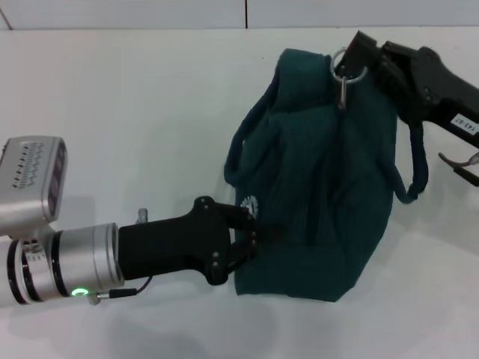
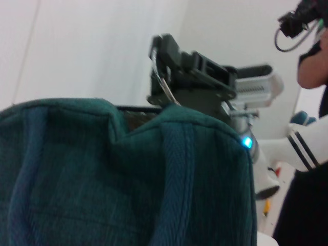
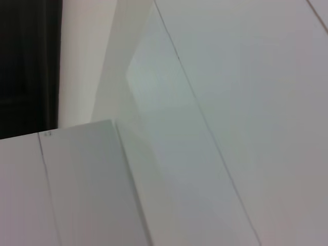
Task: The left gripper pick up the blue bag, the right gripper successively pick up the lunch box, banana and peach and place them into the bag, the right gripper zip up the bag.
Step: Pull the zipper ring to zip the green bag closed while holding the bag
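My left gripper grips the blue bag's lower near side, far from the zipper ring, so it should open and regrip the bag's side higher up [image 1: 243, 169].
The blue bag [image 1: 322, 187] stands on the white table at the middle of the head view, and its fabric fills the lower half of the left wrist view [image 2: 102, 169]. My left gripper [image 1: 251, 238] is shut on the bag's lower near side. At the bag's top far corner, my right gripper [image 1: 352, 63] is shut on the metal zipper ring [image 1: 346, 75]. The left wrist view also shows that gripper [image 2: 166, 72] and the ring [image 2: 163, 84] above the bag's top edge. The lunch box, banana and peach are out of view. The right wrist view shows pale surfaces and a dark area at the upper left.
The white table [image 1: 112, 112] stretches away to the left and behind the bag. A blue strap [image 1: 410, 168] hangs off the bag's right side under my right arm. A person [image 2: 312, 154] stands beyond the table in the left wrist view.
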You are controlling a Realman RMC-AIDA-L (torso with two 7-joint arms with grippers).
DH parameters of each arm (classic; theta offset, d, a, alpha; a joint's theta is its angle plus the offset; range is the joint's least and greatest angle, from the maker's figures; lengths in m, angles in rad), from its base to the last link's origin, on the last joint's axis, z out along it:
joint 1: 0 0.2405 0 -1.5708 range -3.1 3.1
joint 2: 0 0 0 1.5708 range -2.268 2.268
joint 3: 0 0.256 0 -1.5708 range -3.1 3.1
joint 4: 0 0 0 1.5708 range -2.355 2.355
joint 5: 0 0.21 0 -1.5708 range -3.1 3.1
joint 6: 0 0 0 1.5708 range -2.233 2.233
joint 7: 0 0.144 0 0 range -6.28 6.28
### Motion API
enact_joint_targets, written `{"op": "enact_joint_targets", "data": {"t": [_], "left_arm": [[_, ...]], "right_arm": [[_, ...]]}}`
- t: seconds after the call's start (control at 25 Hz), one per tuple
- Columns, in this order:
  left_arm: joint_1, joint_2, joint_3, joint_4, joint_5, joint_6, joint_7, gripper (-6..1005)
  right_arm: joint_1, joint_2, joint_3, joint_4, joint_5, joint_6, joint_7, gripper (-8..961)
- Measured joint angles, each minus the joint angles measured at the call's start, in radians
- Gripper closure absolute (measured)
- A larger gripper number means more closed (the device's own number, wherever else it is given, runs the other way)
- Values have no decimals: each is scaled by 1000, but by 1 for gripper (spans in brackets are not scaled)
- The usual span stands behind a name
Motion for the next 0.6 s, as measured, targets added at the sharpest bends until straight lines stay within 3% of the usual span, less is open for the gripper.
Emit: {"op": "enact_joint_targets", "data": {"t": [0.36, 0.6], "left_arm": [[55, -2, -4, -1, -85, 3, 5, 912], [81, -1, -5, 2, -143, 56, 12, 767]], "right_arm": [[3, 6, -35, 0, -5, 1, 85, 937], [9, 5, -36, -3, -6, 4, 103, 937]]}}
